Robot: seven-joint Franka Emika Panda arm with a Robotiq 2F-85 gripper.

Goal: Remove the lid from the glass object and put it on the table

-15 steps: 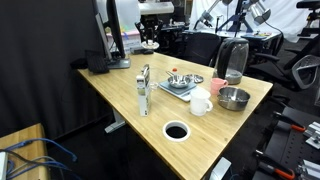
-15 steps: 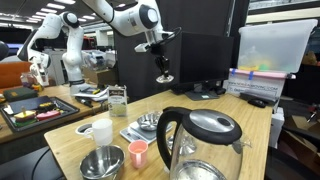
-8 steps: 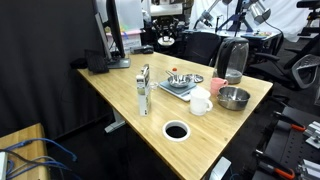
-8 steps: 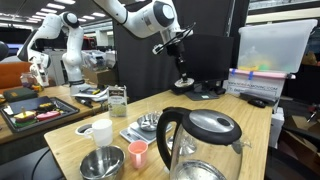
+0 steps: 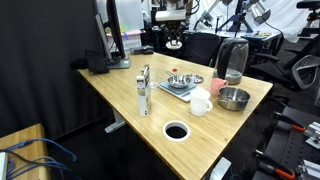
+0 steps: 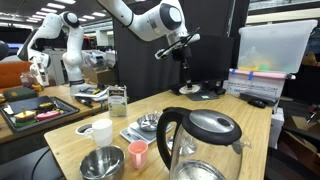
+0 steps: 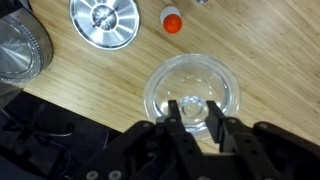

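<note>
My gripper is going to release the clear round glass lid on the bare wood (image 5: 184, 67) (image 7: 140, 57) next to the flat silver disc. The lid is now held over the table's far part.
My gripper (image 7: 192, 108) is shut on the knob of a round clear glass lid (image 7: 165, 85) and holds it above the light wooden table (image 7: 270, 50). In both exterior views the gripper (image 5: 175, 36) (image 6: 187, 72) hangs over the far part of the table (image 5: 120, 90) (image 6: 215, 105) with the lid (image 5: 175, 44) (image 6: 188, 90) under it. A shallow dish (image 5: 180, 80) (image 6: 148, 122) sits on a kitchen scale near the table's middle. The lid does not touch the tabletop.
A dark kettle (image 5: 234, 60) (image 6: 200, 140) (image 7: 20, 50), a metal bowl (image 5: 233, 98) (image 6: 100, 163) (image 7: 103, 22), a white cup (image 5: 201, 102) (image 6: 101, 131), a pink cup (image 6: 138, 153) (image 7: 172, 20), a tall box (image 5: 144, 90) (image 6: 117, 100) and a round hole (image 5: 176, 131) are on the table.
The arm has carried the lid to the right in both exterior views, further over the far side of the table and slightly lower. The grip on the lid has stayed shut.
</note>
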